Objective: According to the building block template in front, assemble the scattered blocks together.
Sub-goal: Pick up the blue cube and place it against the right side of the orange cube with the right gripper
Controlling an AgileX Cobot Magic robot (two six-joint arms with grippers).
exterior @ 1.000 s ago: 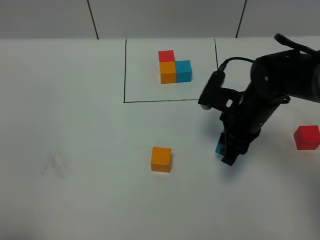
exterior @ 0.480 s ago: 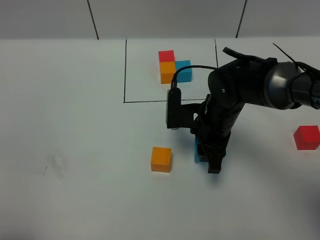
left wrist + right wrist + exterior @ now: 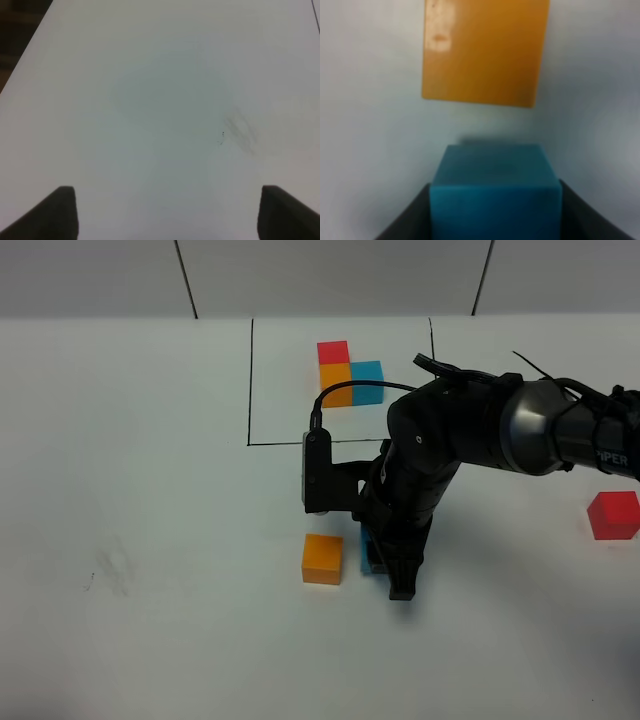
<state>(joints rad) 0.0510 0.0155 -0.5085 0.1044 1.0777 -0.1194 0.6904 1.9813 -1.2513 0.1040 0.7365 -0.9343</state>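
Note:
My right gripper is to release the blue cube against the loose orange cube [image 3: 360, 558] [image 3: 476, 156], on the side where the loose red cube is.
The building block template [image 3: 345, 375] is an L of red, orange and blue cubes inside a black drawn rectangle at the back. A loose orange cube [image 3: 322, 558] lies in front of it. My right gripper [image 3: 385, 568] is shut on the light blue cube [image 3: 369, 552] and holds it just right of the orange cube, with a small gap between them. In the right wrist view the blue cube [image 3: 495, 192] sits between the fingers [image 3: 402, 225], with the orange cube [image 3: 485, 50] beyond it. The loose red cube [image 3: 613, 514] lies far right. My left gripper [image 3: 172, 215] is open and empty over bare table.
The white table [image 3: 150, 490] has a faint grey smudge [image 3: 110, 575] at the left, which also shows in the left wrist view [image 3: 240, 130]. The right arm's body [image 3: 470, 440] hangs over the frame's front right corner.
My right arm has moved left with the light blue cube, from mid-right of the table to just beside the loose orange cube. The red cube and the template have not moved.

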